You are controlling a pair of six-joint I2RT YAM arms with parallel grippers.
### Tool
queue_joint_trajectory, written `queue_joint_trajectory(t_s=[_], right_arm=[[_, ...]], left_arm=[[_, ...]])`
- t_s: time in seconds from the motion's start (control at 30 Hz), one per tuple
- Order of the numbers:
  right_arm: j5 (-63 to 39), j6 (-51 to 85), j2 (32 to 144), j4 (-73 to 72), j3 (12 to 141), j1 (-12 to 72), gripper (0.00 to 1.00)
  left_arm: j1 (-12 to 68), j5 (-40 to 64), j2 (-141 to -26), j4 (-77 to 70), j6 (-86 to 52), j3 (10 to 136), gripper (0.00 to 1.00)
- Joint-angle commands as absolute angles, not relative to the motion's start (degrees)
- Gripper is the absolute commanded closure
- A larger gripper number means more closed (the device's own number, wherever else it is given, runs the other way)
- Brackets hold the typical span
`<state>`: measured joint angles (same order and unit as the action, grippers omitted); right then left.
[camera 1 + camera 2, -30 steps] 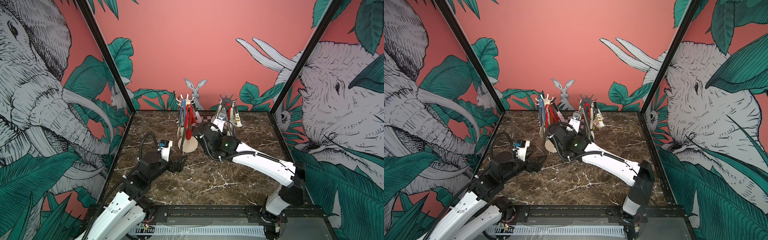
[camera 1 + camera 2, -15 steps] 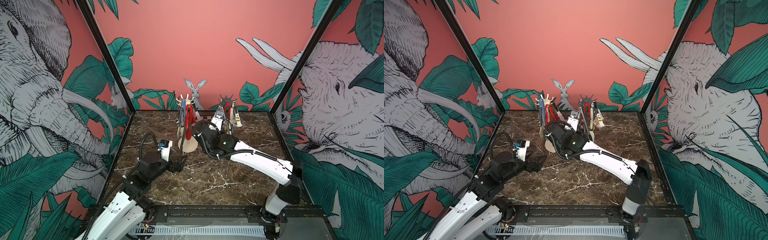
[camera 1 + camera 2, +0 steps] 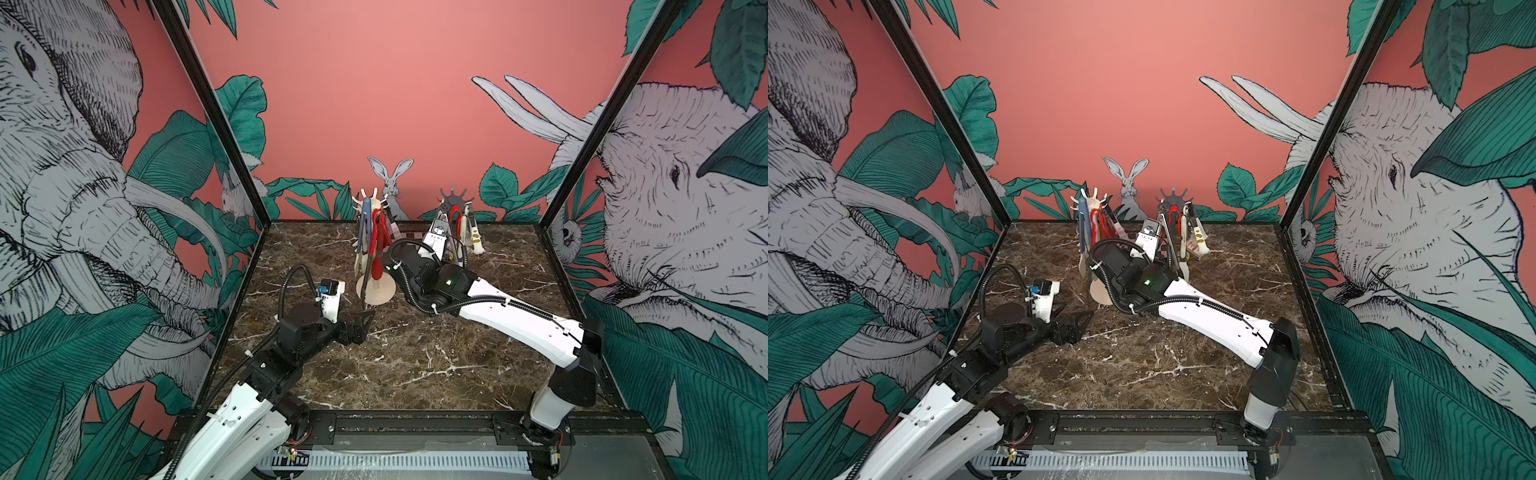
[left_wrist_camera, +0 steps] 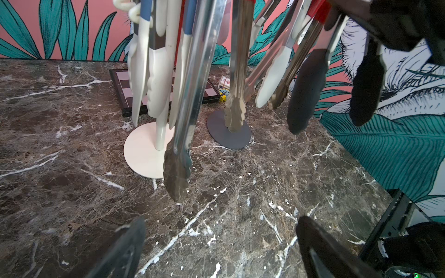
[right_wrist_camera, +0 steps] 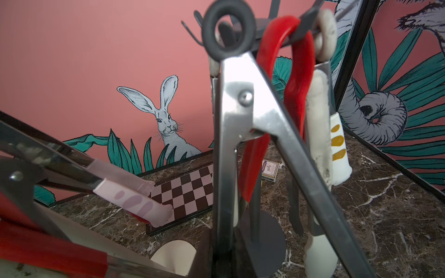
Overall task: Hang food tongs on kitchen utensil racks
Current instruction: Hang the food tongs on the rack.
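Observation:
My right gripper is going to release the metal tongs hanging from the dark grey rack (image 3: 441, 214) (image 5: 241, 99) beside the red tongs. The metal tongs' ring is now among its prongs.
Two kitchen utensil racks stand at the back of the marble table: a cream-white one (image 3: 374, 208) and a dark grey one (image 3: 456, 203). Several food tongs hang from both, with red, blue, cream and black parts. My right gripper (image 5: 222, 255) is shut on one arm of metal tongs (image 5: 240, 108) whose black ring (image 5: 228, 31) is up among the dark rack's prongs. I cannot tell if the ring rests on a prong. In both top views these tongs (image 3: 1148, 232) stand just in front of the dark rack (image 3: 1173, 203). My left gripper (image 3: 361, 326) hovers open and empty, low before the cream base (image 4: 144, 154).
A black-and-white checkered board (image 5: 187, 190) and a small card box (image 5: 271, 171) lie at the back wall behind the racks. Hanging tong tips (image 4: 177, 178) dangle close above the table in front of my left gripper. Patterned walls enclose the table on three sides.
My right arm has lifted the held tongs slightly up and back toward the dark rack's crown. The left arm has stayed where it was.

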<state>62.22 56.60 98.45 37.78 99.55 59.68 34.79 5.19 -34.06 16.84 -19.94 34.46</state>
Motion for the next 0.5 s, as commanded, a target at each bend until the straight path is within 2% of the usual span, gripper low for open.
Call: queue_joint_trajectory(t_s=[0.0,0.47], right_arm=[[62.12,60.51,98.97,40.5,100.88,58.91,1.0],[59.59,62.93,100.46,43.75,102.96,58.01,1.0]], left_arm=[[34.8,5.54,-33.84,16.35,-20.49,35.03,0.01],[34.8,5.76,-34.06,16.39,-20.39,34.91,0.01]])
